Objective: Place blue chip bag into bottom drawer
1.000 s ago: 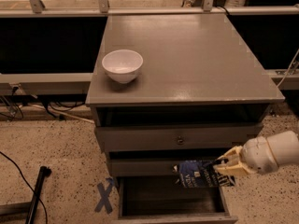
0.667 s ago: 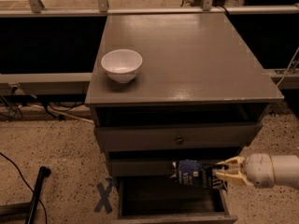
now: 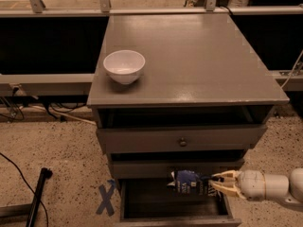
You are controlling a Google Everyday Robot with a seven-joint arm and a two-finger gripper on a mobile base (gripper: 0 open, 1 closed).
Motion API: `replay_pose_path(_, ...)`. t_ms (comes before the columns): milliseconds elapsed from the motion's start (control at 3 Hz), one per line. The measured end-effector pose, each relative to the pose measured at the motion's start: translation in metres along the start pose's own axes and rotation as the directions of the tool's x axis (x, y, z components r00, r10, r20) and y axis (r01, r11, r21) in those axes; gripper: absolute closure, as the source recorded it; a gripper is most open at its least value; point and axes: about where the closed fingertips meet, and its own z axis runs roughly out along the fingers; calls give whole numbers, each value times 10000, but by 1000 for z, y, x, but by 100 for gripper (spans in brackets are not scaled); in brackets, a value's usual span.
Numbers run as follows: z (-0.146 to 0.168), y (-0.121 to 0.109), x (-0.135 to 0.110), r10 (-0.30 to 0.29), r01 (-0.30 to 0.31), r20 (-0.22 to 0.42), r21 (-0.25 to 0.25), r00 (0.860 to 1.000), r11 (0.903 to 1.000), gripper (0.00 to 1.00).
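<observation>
The robot's gripper should release the blue chip bag on the bottom drawer's dark bottom, toward the back (image 3: pixel 195 194), nearer the robot's arm.
The blue chip bag (image 3: pixel 188 183) is a crinkled navy foil bag with white lettering. My gripper (image 3: pixel 215 182) comes in from the lower right and is shut on the bag's right end. It holds the bag just above the open bottom drawer (image 3: pixel 176 206), over the back of its dark interior. The two shallower drawers above are slightly open, and the upper one has a knob.
A white bowl (image 3: pixel 124 66) stands on the left of the grey cabinet top (image 3: pixel 199 56). A blue tape X (image 3: pixel 106 198) marks the floor left of the drawer. A black pole (image 3: pixel 37 196) and cables lie on the floor at the left.
My gripper and arm have dropped lower with the bag. The bag now hangs lower, just over the bottom drawer's opening.
</observation>
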Motion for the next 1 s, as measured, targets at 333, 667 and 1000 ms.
replay_pose_path(333,3,0,4,-35,35,39,-35,10000,10000,100)
replay_pose_path(667,9,-3,15,2,-2,4,-42,10000,10000,100)
replay_pose_path(1000,6,-14,86,-248,249,-14,809,9997,9964,100)
